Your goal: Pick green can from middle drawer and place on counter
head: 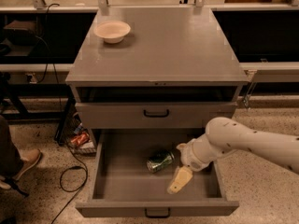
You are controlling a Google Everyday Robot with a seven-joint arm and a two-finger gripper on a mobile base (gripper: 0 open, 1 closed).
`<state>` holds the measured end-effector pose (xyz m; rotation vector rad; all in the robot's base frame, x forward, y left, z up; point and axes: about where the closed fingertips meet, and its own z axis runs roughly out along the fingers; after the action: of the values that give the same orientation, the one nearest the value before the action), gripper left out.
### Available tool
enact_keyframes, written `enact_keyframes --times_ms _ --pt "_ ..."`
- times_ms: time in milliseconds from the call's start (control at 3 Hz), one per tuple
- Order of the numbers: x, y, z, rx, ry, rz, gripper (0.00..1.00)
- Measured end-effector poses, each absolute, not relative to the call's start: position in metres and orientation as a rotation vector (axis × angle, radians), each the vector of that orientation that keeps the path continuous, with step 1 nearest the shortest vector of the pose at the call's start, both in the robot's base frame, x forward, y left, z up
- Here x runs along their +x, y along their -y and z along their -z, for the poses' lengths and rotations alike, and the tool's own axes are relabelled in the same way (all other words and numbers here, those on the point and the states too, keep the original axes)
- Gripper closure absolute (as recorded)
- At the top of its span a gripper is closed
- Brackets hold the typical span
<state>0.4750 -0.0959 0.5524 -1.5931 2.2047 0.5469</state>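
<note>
I will next move my gripper to the green can in the middle drawer, and I will close it on the can's end (169, 158) nearest the white arm.
The green can (160, 161) lies on its side in the pulled-out middle drawer (112, 190), near the drawer's centre. My gripper (179, 180) hangs inside the drawer from the white arm that comes in from the right. Its cream fingers point down and to the left, just right of and slightly in front of the can, a small gap apart from it. The grey counter (168, 45) is the cabinet's flat top above the drawers.
A cream bowl (112, 31) sits at the counter's back left. The drawer above (156, 113) is shut, with a dark gap over it. A red-orange wrapper sits beside the cabinet, and cables lie on the floor to the left. A person's shoe (21, 164) is at the far left.
</note>
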Motion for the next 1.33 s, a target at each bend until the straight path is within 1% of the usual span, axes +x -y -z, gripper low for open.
enact_keyframes --times_ms 333,667,1000,1333 --pt "0.499 0.07 -0.515 -1.544 -2.139 -0.582 0.0" --pt "0.516 0.056 -0.495 -1.525 -2.107 -0.602 0.0" --pt "0.547 0.036 -0.463 -1.533 -2.073 -0.634 0.0" --pt "0.547 0.035 -0.46 -1.533 -2.063 -0.633 0.0"
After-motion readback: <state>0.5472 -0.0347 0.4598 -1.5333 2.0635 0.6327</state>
